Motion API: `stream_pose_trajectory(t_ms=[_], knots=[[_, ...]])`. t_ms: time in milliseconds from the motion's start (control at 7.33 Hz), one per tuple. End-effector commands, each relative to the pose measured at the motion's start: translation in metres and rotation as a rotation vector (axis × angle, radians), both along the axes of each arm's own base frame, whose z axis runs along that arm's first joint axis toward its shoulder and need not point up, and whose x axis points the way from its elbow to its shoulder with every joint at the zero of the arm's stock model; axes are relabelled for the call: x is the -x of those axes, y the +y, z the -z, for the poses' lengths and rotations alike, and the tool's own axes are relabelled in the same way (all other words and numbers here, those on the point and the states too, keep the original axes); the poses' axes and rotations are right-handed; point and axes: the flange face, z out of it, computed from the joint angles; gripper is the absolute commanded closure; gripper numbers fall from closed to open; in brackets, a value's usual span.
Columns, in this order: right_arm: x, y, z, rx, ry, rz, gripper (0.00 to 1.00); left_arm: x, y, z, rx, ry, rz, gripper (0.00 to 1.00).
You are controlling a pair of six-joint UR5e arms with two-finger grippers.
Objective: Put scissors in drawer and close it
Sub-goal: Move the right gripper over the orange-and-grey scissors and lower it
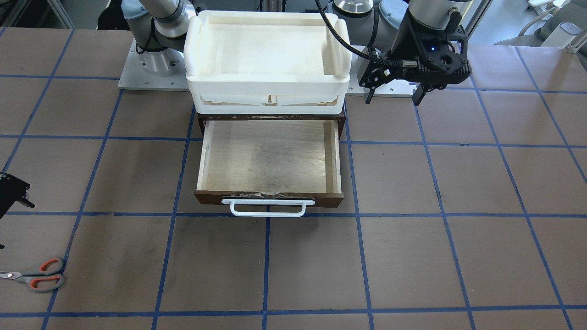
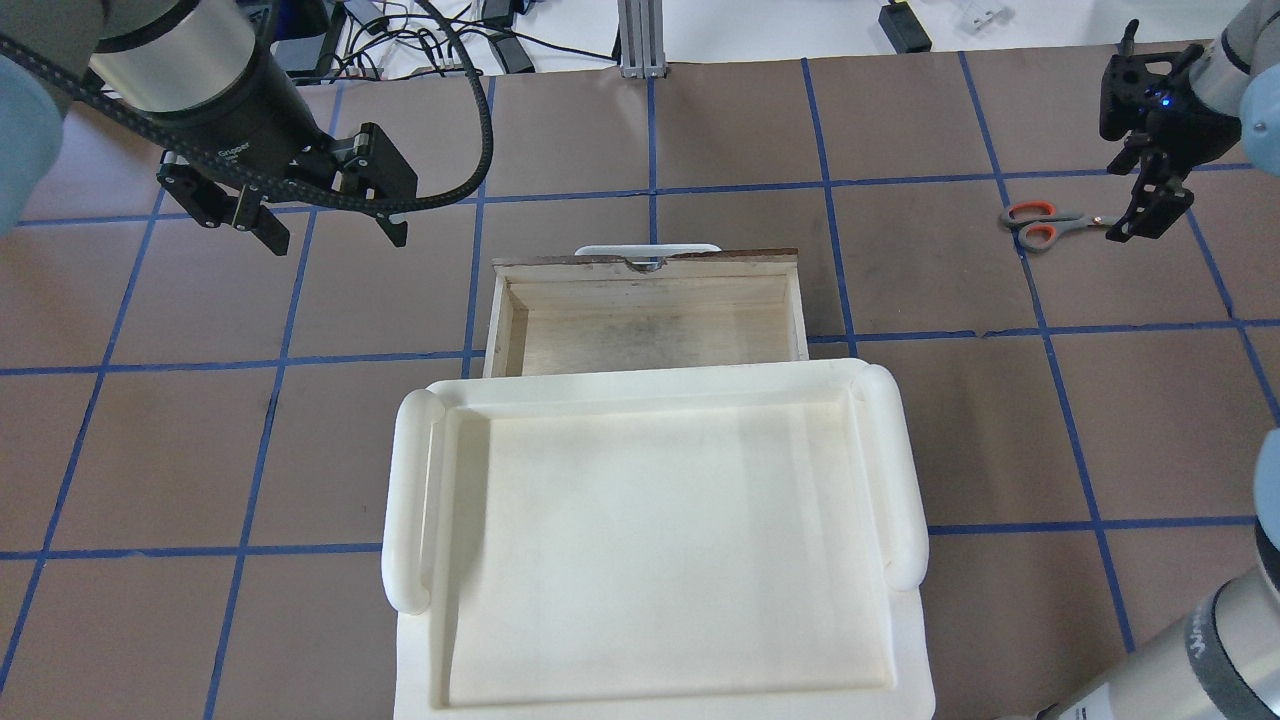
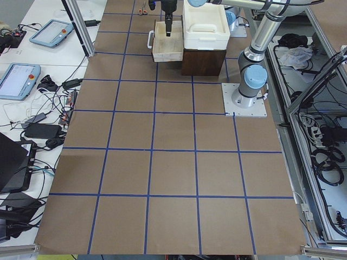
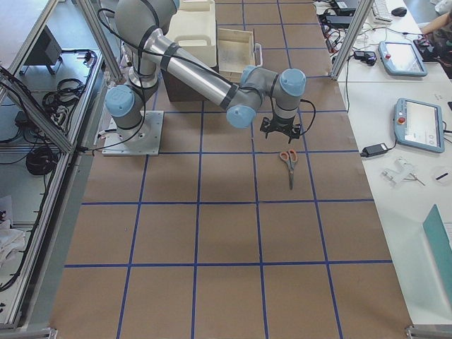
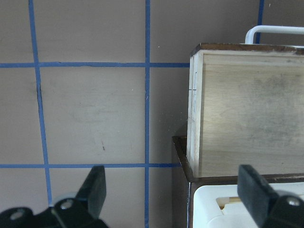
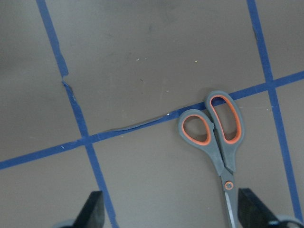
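Next, I close my right gripper on the narrow grey part of the scissors (image 1: 23, 275) (image 6: 226, 166), between the screw of the scissors and their orange-lined loops.
The scissors (image 2: 1040, 225), with grey loops lined orange-red, lie flat on the brown table at my far right; they also show in the front view (image 1: 39, 275) and the right side view (image 4: 288, 161). My right gripper (image 2: 1148, 200) hovers open over their blade end. In the right wrist view the scissors (image 6: 216, 135) lie between the fingers (image 6: 251, 211), nearer the right one. The drawer (image 1: 211, 199) is pulled out and its pale inside is bare (image 2: 650, 265). My left gripper (image 2: 335, 235) is open and empty, above the table beside the drawer's left side (image 5: 247, 118).
A white plastic tray (image 2: 410, 500) sits on the dark cabinet that the drawer slides from, and also shows in the front view (image 1: 268, 87). The drawer's white bar handle (image 1: 268, 208) sticks out at its front. Blue tape lines grid the table.
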Motion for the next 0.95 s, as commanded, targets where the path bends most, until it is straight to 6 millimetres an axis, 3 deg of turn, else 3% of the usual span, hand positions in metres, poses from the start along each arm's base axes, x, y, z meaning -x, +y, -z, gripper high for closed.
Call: stream_pose_trajectory(t_ms=[0,273,818], knots=[[0.01,-0.015,0.039,0.014,0.012,-0.071,0.0,-0.001,0.0,0.001,-0.001,-0.008,-0.004,0.0],[0.031,-0.021,0.058,0.044,0.037,-0.206,0.0,-0.002,0.001,0.0,-0.003,-0.008,-0.009,0.0],[0.039,-0.04,0.092,0.131,0.054,-0.287,0.01,-0.002,0.002,-0.001,-0.004,-0.008,-0.011,0.0]])
